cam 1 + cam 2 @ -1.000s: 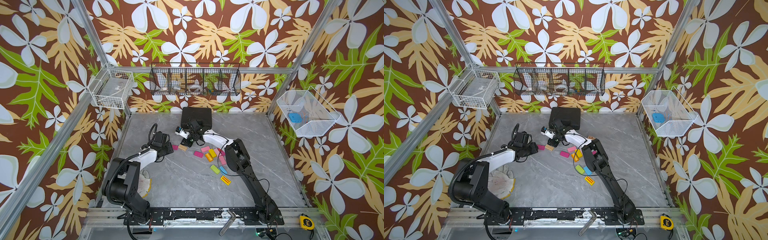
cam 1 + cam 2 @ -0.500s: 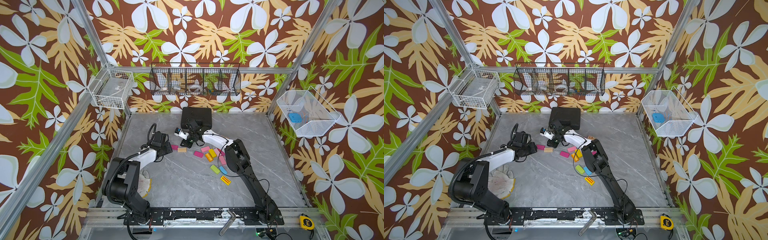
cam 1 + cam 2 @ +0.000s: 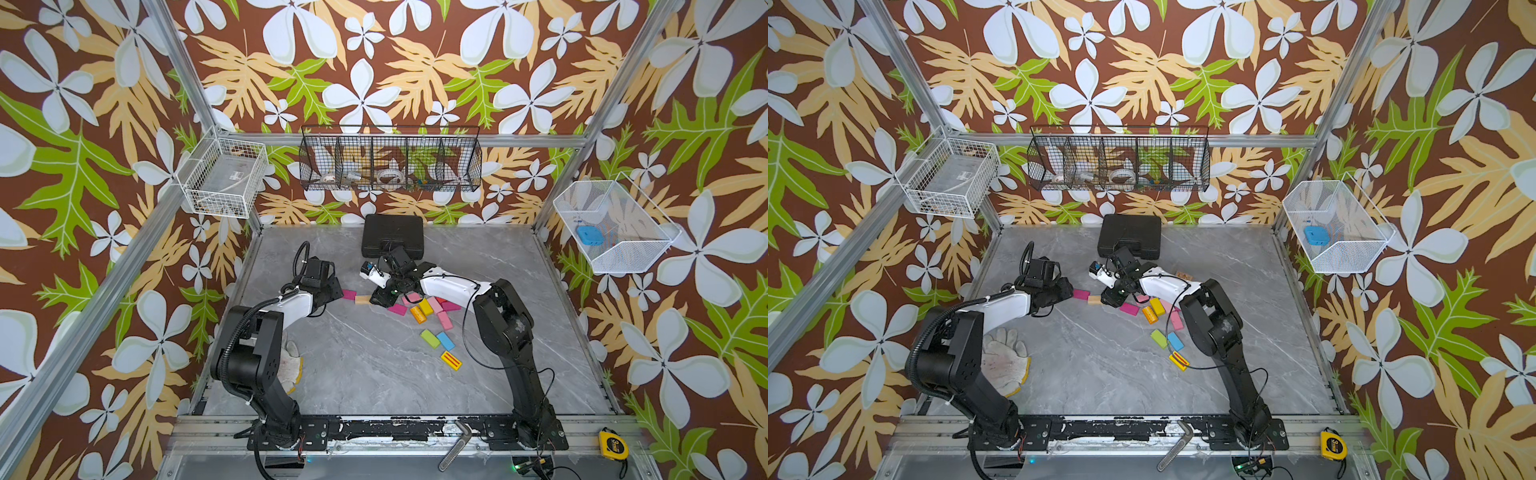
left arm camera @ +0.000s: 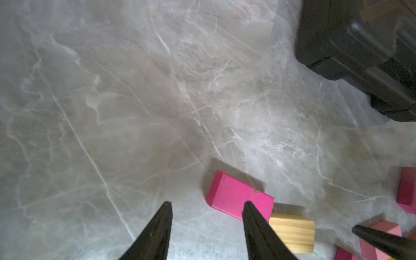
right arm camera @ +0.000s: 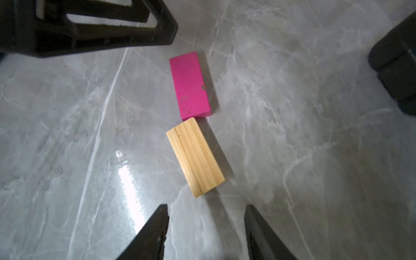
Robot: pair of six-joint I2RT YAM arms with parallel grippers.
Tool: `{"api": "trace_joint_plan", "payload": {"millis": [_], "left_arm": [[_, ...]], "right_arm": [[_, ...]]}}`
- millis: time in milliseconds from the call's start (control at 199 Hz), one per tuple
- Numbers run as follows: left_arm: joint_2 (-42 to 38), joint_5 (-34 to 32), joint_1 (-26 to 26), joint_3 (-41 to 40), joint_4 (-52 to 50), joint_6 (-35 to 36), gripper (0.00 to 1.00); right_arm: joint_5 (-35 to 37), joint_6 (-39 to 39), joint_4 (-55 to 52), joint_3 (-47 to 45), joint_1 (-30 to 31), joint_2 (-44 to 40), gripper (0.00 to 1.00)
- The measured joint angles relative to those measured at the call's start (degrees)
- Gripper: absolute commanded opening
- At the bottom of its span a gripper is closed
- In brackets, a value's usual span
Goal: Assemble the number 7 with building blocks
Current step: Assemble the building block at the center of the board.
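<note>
The wood block meets the end of the magenta block crooked, so the robot's right gripper needs to take the wood block by its loose end point(image 5: 206, 183) and straighten it into line.
A magenta block point(image 5: 190, 85) and a plain wood block point(image 5: 194, 157) lie flat end to end on the grey table, corners touching; both top views show them point(image 3: 349, 294) point(image 3: 362, 300). My right gripper point(image 5: 207, 206) is open and empty just behind the wood block's near end. My left gripper point(image 4: 207, 203) is open and empty, with one fingertip over the magenta block point(image 4: 234, 198). Loose building blocks lie to the right: magenta point(image 3: 397, 309), orange point(image 3: 417, 314), yellow point(image 3: 426, 306), pink point(image 3: 444, 320), green point(image 3: 429, 338), blue point(image 3: 445, 341), yellow red-striped point(image 3: 451, 360).
A black plastic case point(image 3: 392, 235) stands at the back of the table, close behind the right wrist. A white work glove point(image 3: 1003, 361) lies by the left arm's base. Wire baskets hang on the walls. A tape measure point(image 3: 612, 444) and a metal tool point(image 3: 457, 444) rest on the front rail.
My right gripper's jaws have opened, and the wood block lies free on the table against the magenta block. The left arm has shifted slightly toward the back.
</note>
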Motion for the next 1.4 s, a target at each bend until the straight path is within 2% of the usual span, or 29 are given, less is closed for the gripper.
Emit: {"api": "trace_joint_plan", "payload": {"millis": [160,351,517,612,697,993,1399], "left_arm": [[0.5,0.76,0.59,-0.24,0.74,0.0,0.54],[0.26,0.83,1.44,-0.92,1.18,0.02,0.54],[0.11,1.09,1.84,-1.49,1.53,0.04,0.54],[0.11,1.44,2.03,-1.68,1.6,0.07,0.54],[0.11,1.95,2.27,-1.81,1.62,0.07,0.54],[0.09,2.05,2.69,-1.92,1.84,0.07,0.54],[0.55,2.08,3.04,-1.92,2.05,0.09,0.54]], "right_arm": [[3.32,5.88,2.6,-2.78,0.81,-0.24,0.63],[6.47,11.17,5.55,-4.04,3.69,0.0,0.63],[10.1,16.2,7.98,-5.84,4.44,0.04,0.62],[10.56,17.88,9.33,-5.86,5.05,0.57,0.56],[11.32,18.49,9.84,-5.86,5.31,1.18,0.5],[12.0,19.3,10.99,-3.8,5.14,2.95,0.45],[12.7,19.8,10.91,-1.73,5.01,4.42,0.44]]}}
